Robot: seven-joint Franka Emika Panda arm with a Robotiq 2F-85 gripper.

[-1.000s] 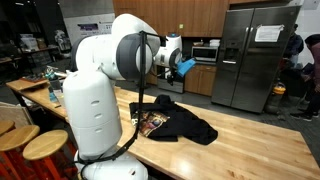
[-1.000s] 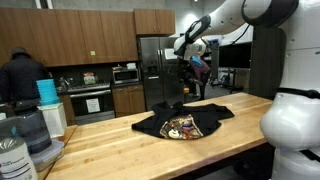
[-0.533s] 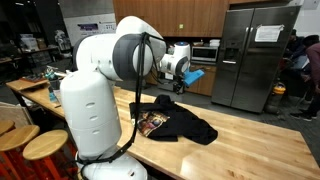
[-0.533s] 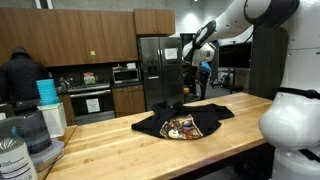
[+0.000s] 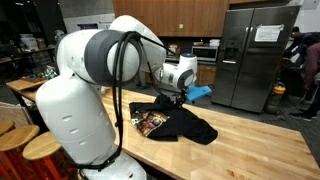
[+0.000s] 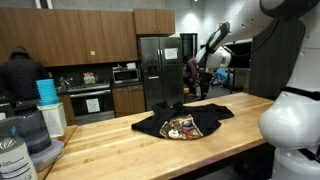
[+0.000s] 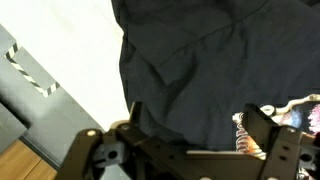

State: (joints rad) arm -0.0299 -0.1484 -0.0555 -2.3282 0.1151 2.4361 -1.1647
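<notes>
The robot's gripper should close on the plain far edge [image 5: 188,109] [image 7: 155,125] of the black T-shirt, on the side nearest the fridge, away from the colourful print.
A black T-shirt [image 5: 175,122] with a colourful print lies crumpled on the wooden table [image 5: 250,140]; it also shows in the other exterior view [image 6: 183,122] and fills the wrist view [image 7: 210,60]. My gripper [image 5: 190,93] hangs in the air above the shirt's far side, seen too in an exterior view [image 6: 208,78]. In the wrist view its two fingers [image 7: 195,120] stand apart with nothing between them, the shirt well below. The printed patch [image 7: 290,118] shows at the right finger.
A steel fridge [image 5: 250,55] and kitchen counter with a microwave [image 6: 125,73] stand behind the table. People stand in the background [image 6: 20,75]. Blue cups [image 6: 47,92] and plastic containers [image 6: 30,130] sit at one table end. Stools [image 5: 40,145] stand beside the robot base.
The arm has swung across and down towards the shirt, and the gripper now hangs lower over it. The shirt has not moved.
</notes>
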